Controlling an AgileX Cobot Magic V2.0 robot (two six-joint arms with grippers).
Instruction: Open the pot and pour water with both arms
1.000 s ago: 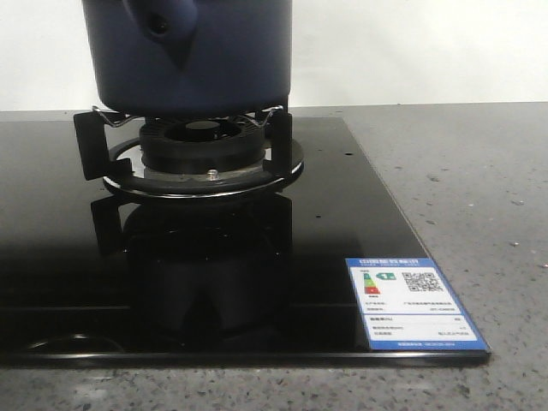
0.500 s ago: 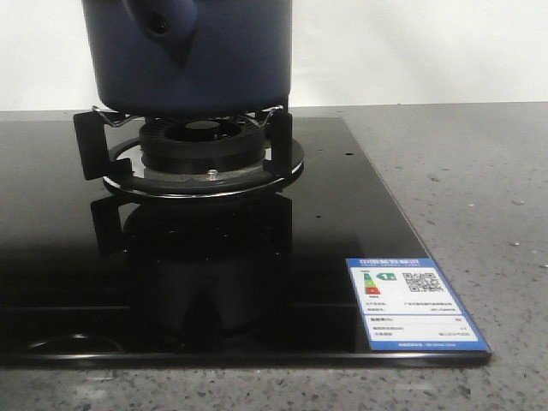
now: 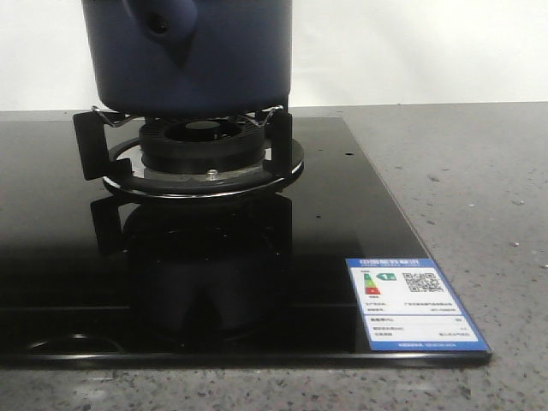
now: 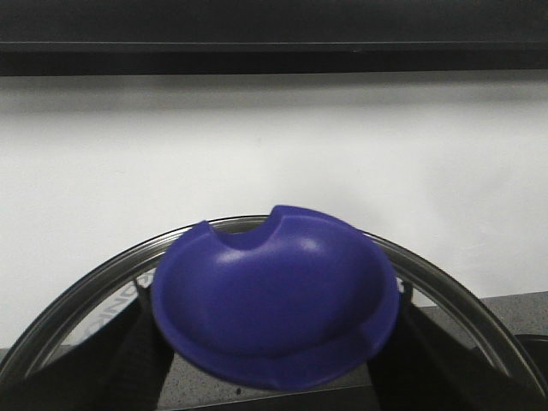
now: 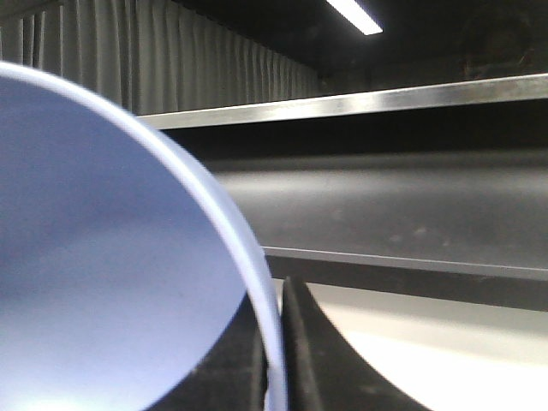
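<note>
The robot's right gripper needs to set the light-blue bowl down on the grey speckled counter [image 3: 536, 168] beside the cooktop, level with the burner.
The dark navy pot [image 3: 214, 60] stands on the gas burner [image 3: 201, 141] in the front view, its top cut off by the frame. Its handle socket [image 3: 159, 23] with a round hole faces the camera. Neither arm shows in that view. In the left wrist view my left gripper [image 4: 274, 347] is shut on the blue knob [image 4: 274, 295] of a glass lid with a metal rim [image 4: 77, 291], held up against a white wall. My right gripper [image 5: 276, 364] is shut on the thin rim of a light-blue bowl [image 5: 103, 257]; its inside fills much of that view.
The burner sits on a black glass cooktop [image 3: 68, 274] with black pan supports [image 3: 90, 141]. A blue and white energy label [image 3: 411, 304] is stuck at the cooktop's near right corner. Grey speckled counter [image 3: 479, 188] lies to the right.
</note>
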